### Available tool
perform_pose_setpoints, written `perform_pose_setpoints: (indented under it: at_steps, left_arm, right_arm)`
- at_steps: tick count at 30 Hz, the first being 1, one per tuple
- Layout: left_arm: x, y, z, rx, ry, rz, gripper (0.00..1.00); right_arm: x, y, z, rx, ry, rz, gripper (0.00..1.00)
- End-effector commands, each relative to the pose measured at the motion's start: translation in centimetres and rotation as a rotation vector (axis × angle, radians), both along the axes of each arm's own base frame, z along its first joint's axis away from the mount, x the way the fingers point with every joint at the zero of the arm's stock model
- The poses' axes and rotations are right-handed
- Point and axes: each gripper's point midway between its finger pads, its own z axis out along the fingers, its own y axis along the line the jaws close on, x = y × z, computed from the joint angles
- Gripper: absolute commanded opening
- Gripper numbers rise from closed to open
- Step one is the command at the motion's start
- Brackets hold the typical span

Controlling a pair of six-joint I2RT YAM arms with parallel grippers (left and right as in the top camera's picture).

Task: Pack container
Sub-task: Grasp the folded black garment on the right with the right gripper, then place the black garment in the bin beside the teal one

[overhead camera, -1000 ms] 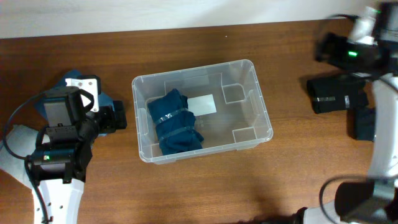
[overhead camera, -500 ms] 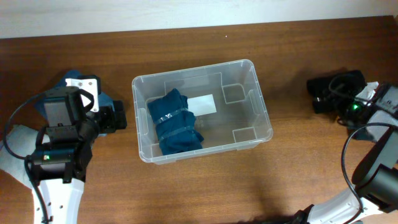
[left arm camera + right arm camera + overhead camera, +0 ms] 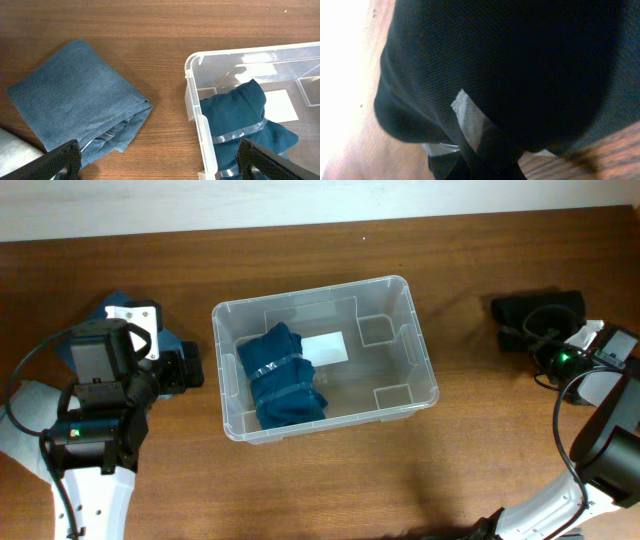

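My right gripper should release the black cloth inside the clear container (image 3: 371, 370), next to the folded dark blue cloth.
The clear container (image 3: 424, 362) stands mid-table with a folded dark blue cloth (image 3: 284, 378) in its left half and a white label (image 3: 325, 347) on its base. In the left wrist view its rim (image 3: 192, 95) and that dark blue cloth (image 3: 242, 117) lie to the right. A lighter blue folded cloth (image 3: 75, 102) lies on the wood to the left. My left gripper (image 3: 160, 167) hangs open over bare wood between them. At the far right, my right gripper (image 3: 538, 338) is shut on a black cloth (image 3: 535, 310), which fills the right wrist view (image 3: 520, 65).
A white tag (image 3: 469, 119) shows on the black cloth. The light blue cloth (image 3: 112, 302) is mostly hidden under my left arm in the overhead view. The table's back edge runs along the top, and bare wood lies in front of the container.
My right arm has swung down from the back right corner onto the black cloth, and its gripper has shut. The left arm and the container have not moved.
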Motion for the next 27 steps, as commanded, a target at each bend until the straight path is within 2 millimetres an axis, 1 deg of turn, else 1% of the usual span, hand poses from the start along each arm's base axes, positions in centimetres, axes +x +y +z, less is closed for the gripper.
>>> perform_pose_setpoints:
  at_steps: [1, 3, 4, 5, 6, 7, 8, 9, 10, 11, 12, 13, 14, 15, 16, 18, 19, 21, 23, 25, 27]
  left_arm:
    - [0.3, -0.1, 0.6, -0.006, -0.013, 0.003, 0.99]
    - [0.3, -0.1, 0.6, -0.007, -0.013, 0.003, 1.00]
    - [0.3, -0.1, 0.5, -0.006, -0.011, 0.003, 0.99]
    - [0.3, -0.1, 0.5, -0.006, -0.011, 0.003, 0.99]
    - [0.3, -0.1, 0.5, -0.006, -0.011, 0.003, 0.99]
    - [0.3, -0.1, 0.5, -0.006, -0.011, 0.003, 0.99]
    - [0.3, -0.1, 0.5, -0.006, -0.011, 0.003, 0.99]
    - [0.3, 0.0, 0.5, -0.003, -0.011, 0.007, 0.99]
    - [0.3, 0.1, 0.5, -0.001, -0.011, 0.010, 0.99]
    - [0.3, 0.0, 0.5, -0.001, -0.011, 0.009, 1.00]
    - [0.3, 0.0, 0.5, -0.001, -0.011, 0.009, 0.99]
    - [0.3, 0.1, 0.5, -0.001, -0.011, 0.010, 0.99]
    - [0.3, 0.0, 0.5, -0.001, -0.011, 0.009, 0.99]
    - [0.3, 0.0, 0.5, -0.001, -0.011, 0.009, 0.99]
    - [0.3, 0.0, 0.5, -0.001, -0.010, 0.009, 0.99]
    - [0.3, 0.0, 0.5, -0.001, -0.010, 0.009, 0.99]
    - [0.2, 0.0, 0.5, -0.002, -0.010, 0.009, 1.00]
    - [0.2, 0.0, 0.5, -0.002, -0.009, 0.009, 0.99]
    - [0.2, 0.0, 0.4, -0.002, -0.005, 0.009, 0.99]
    - [0.1, 0.0, 0.3, -0.001, 0.001, 0.009, 1.00]
    - [0.0, 0.0, 0.3, -0.001, 0.004, 0.009, 0.99]
  right_arm:
    - [1.4, 1.6, 5.3, 0.022, -0.125, 0.105, 0.04]
    - [1.6, 2.3, 7.8, 0.000, -0.155, 0.144, 0.04]
    - [1.6, 3.4, 11.5, -0.062, -0.184, 0.204, 0.04]
    - [1.5, 4.0, 12.9, -0.086, -0.195, 0.229, 0.04]
    - [1.3, 5.3, 15.7, -0.136, -0.215, 0.280, 0.04]
    - [1.0, 6.9, 18.3, -0.182, -0.230, 0.331, 0.04]
    - [0.6, 8.2, 20.2, -0.215, -0.243, 0.377, 0.04]
    - [-0.3, 10.8, 23.0, -0.264, -0.263, 0.465, 0.04]
    - [-0.8, 12.4, 24.2, -0.289, -0.274, 0.517, 0.04]
    - [-1.6, 14.6, 25.6, -0.323, -0.287, 0.596, 0.04]
    - [-2.7, 17.3, 26.6, -0.352, -0.285, 0.685, 0.04]
    - [-3.2, 18.7, 26.8, -0.369, -0.277, 0.731, 0.04]
    - [-4.2, 21.0, 26.6, -0.404, -0.248, 0.816, 0.04]
    - [-4.8, 22.7, 26.1, -0.424, -0.226, 0.880, 0.04]
    - [-5.5, 24.6, 25.4, -0.442, -0.206, 0.957, 0.04]
    - [-7.1, 29.1, 22.8, -0.495, -0.145, 1.163, 0.04]
    - [-7.3, 30.5, 21.7, -0.512, -0.122, 1.222, 0.04]
    - [-7.5, 32.9, 19.8, -0.534, -0.080, 1.309, 0.04]
    - [-7.7, 35.2, 17.4, -0.535, -0.043, 1.405, 0.04]
    - [-7.9, 36.6, 14.9, -0.517, 0.006, 1.482, 0.04]
    - [-7.9, 37.1, 12.2, -0.496, 0.074, 1.529, 0.04]
